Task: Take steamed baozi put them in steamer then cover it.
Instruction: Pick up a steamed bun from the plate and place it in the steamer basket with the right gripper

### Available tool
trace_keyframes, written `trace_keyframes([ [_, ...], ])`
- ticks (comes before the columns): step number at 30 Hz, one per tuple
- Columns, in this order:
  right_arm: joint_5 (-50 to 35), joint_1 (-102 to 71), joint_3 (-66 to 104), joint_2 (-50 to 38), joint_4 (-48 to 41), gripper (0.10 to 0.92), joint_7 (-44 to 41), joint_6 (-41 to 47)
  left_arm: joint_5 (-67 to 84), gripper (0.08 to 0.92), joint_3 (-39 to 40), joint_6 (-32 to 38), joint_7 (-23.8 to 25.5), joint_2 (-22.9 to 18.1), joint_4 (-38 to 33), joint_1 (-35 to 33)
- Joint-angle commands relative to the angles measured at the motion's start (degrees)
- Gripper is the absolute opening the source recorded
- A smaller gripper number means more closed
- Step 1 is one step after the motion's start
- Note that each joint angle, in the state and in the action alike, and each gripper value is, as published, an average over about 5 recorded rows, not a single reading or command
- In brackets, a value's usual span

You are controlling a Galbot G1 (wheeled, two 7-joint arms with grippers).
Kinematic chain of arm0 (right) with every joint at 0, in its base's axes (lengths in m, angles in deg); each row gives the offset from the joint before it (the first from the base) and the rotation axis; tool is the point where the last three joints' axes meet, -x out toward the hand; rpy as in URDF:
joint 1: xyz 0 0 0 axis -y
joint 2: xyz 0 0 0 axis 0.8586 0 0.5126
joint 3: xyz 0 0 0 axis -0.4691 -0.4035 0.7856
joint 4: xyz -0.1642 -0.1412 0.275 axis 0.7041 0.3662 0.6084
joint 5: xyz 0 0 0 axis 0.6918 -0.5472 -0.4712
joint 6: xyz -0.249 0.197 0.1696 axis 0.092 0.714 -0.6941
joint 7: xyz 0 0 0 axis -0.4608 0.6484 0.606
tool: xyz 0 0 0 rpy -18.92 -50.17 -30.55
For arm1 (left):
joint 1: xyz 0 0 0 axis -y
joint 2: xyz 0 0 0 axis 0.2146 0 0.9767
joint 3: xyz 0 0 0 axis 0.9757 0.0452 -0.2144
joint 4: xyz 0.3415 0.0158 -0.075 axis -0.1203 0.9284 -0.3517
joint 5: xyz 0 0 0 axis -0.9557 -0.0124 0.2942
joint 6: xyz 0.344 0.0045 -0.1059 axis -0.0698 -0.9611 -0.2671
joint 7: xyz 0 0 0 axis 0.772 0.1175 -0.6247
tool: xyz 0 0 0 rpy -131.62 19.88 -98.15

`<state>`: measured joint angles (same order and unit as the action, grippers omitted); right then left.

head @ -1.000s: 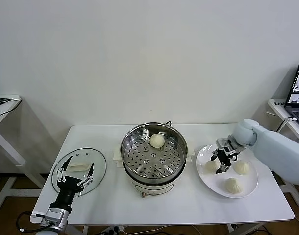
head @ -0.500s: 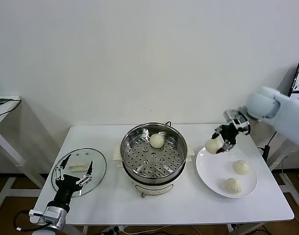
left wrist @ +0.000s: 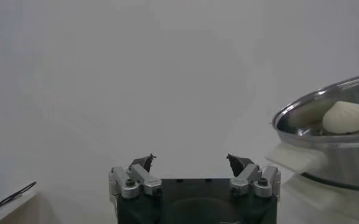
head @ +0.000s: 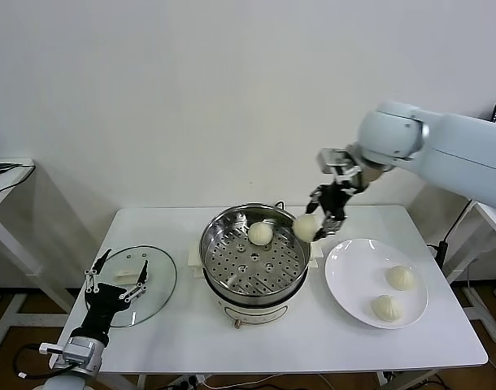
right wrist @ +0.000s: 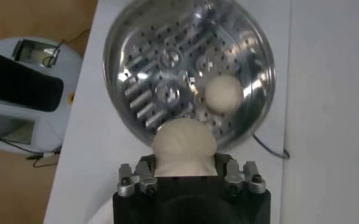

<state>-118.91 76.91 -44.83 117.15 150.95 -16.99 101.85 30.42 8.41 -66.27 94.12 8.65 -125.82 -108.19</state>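
The robot's right gripper needs to release the baozi, now held above the steamer, on the steamer tray's side (head: pixel 229 258) (right wrist: pixel 193 41) that is nearest the glass lid.
The steamer (head: pixel 254 258) stands mid-table with one steamed baozi (head: pixel 260 234) on its perforated tray. My right gripper (head: pixel 313 221) hangs over the steamer's right rim, shut on a second baozi (head: pixel 304 229). In the right wrist view that baozi (right wrist: pixel 184 145) fills the jaws of the gripper (right wrist: pixel 184 167) above the steamer (right wrist: pixel 167 67), where the other baozi (right wrist: pixel 223 94) lies. Two more baozi (head: pixel 401 278) (head: pixel 386 307) rest on the white plate (head: pixel 350 280). My left gripper (head: pixel 118 280) is open at the near edge of the glass lid (head: pixel 154 280), and in its own view (left wrist: pixel 191 161) it holds nothing.
The lid lies flat on the table's left part, the plate on its right. A small side table (head: pixel 4 175) stands at the far left and another (head: pixel 488 215) at the far right. The table's front edge runs close to the plate and the left gripper.
My right gripper has lifted a baozi off the plate and carried it up and to the left, to the steamer's right rim. The left arm has barely shifted.
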Motion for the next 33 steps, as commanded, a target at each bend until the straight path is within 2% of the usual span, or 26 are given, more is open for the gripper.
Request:
trace_keyframes([
  [1,-4.3,-1.9,-0.7,13.1,-2.0,0.653,3.0,4.5,0.3,0.823,-0.5,0.0,0.1,0.2,0.7,0.3],
  [8,-2.8,-6.0,0.2,21.1,-8.6,0.653,3.7,5.3,0.3,0.823,-0.8,0.2,0.2,0.4,1.8,0.8],
  [17,0.7,-11.6,0.7,26.1,-15.3,0.653,3.1,5.0,0.4,0.823,-1.0,0.3,0.2,0.5,2.9,1.2],
  [33,7.8,-16.7,2.3,30.0,-23.6,0.653,1.0,3.0,0.6,0.823,-1.2,0.7,0.3,0.3,3.5,1.1],
])
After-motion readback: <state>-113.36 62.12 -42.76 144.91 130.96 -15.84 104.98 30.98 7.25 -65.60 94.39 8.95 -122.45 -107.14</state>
